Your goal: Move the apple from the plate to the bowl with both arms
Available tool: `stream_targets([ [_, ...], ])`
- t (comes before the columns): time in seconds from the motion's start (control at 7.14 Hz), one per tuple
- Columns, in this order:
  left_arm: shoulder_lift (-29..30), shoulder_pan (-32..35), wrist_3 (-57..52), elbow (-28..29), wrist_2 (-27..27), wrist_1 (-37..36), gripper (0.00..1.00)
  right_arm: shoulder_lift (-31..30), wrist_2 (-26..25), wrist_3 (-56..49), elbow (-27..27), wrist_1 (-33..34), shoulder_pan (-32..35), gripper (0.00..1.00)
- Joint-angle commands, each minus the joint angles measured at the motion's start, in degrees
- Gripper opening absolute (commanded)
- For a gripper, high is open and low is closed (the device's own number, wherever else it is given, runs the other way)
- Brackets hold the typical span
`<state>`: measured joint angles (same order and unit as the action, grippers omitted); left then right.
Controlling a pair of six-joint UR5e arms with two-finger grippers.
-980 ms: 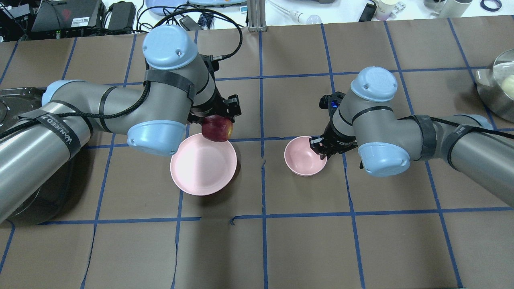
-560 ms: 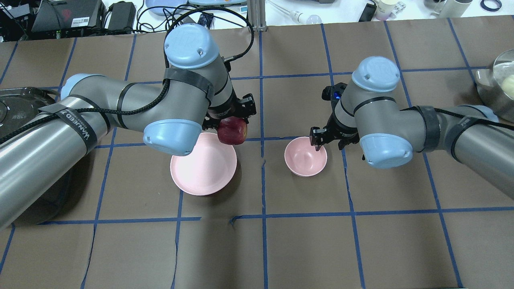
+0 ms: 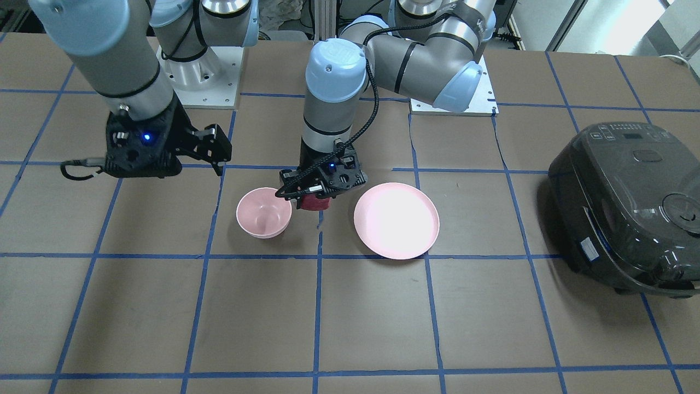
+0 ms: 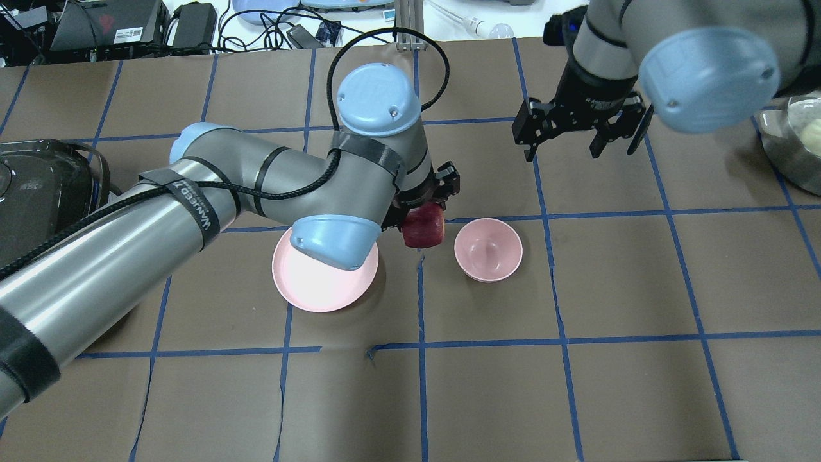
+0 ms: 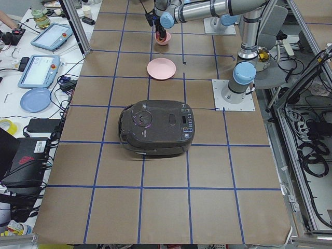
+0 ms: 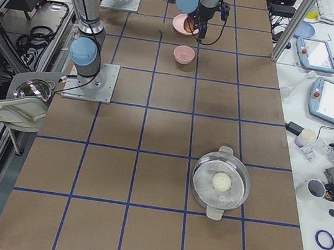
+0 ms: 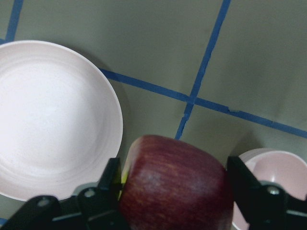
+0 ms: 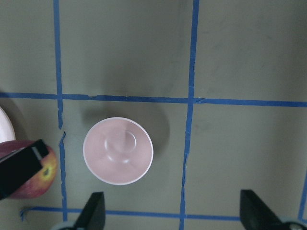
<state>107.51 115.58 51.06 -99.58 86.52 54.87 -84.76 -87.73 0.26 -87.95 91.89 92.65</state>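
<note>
The apple, still held between the plate and bowl, will be let go by my left gripper down inside the rim of the pink bowl, at the middle of its hollow (image 3: 263, 222) (image 7: 282, 181).
My left gripper (image 4: 424, 218) is shut on the dark red apple (image 4: 423, 229) and holds it above the table, in the gap between the plate (image 4: 321, 279) and the bowl (image 4: 489, 250). In the left wrist view the apple (image 7: 175, 184) sits between the two black fingers (image 7: 108, 184), with the plate (image 7: 53, 120) on the left and the bowl's rim (image 7: 280, 170) on the right. The front view shows the apple (image 3: 314, 204) beside the bowl (image 3: 264, 212). My right gripper (image 4: 580, 138) is open and empty, raised well beyond the bowl (image 8: 118, 150). Plate and bowl are both empty.
A black rice cooker (image 3: 629, 208) stands at the table's end on my left. A metal pot (image 6: 221, 182) with a pale ball in it stands at the end on my right. Cables and devices lie beyond the far edge.
My left arm has carried the apple rightward, from over the plate's far rim to the gap beside the bowl. My right gripper has left the bowl's rim, risen and moved away.
</note>
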Motion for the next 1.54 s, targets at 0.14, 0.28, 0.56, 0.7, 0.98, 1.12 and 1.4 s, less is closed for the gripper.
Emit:
stream_targets([
  [0.14,6.6,4.9,10.3,5.3,-2.0,-5.3,0.00,-0.3,-1.0,0.0,6.6,-7.6,0.1,1.00],
  [0.28,9.1,5.9,11.8,7.3,-2.1,-5.5,0.00,-0.4,-1.0,0.0,6.6,-7.4,0.1,1.00],
  [0.56,12.3,7.5,12.4,7.7,-1.9,-5.6,0.00,-0.5,-0.9,-0.1,6.7,-7.2,0.1,1.00],
  [0.7,12.7,7.8,12.1,7.7,-1.9,-5.5,0.00,-0.6,-0.9,-0.1,6.8,-7.2,0.1,1.00],
  [0.98,13.5,7.7,8.1,7.3,-1.1,-5.4,0.00,-0.5,-0.8,-0.1,6.9,-7.1,0.1,1.00],
  [1.12,13.6,7.7,6.7,7.3,0.0,-5.4,0.22,-0.5,-0.9,-0.2,7.0,-7.0,0.1,1.00],
  [1.4,13.1,7.7,6.2,7.5,0.5,-5.9,1.00,-0.6,-0.9,-0.2,7.0,-6.3,0.1,1.00],
])
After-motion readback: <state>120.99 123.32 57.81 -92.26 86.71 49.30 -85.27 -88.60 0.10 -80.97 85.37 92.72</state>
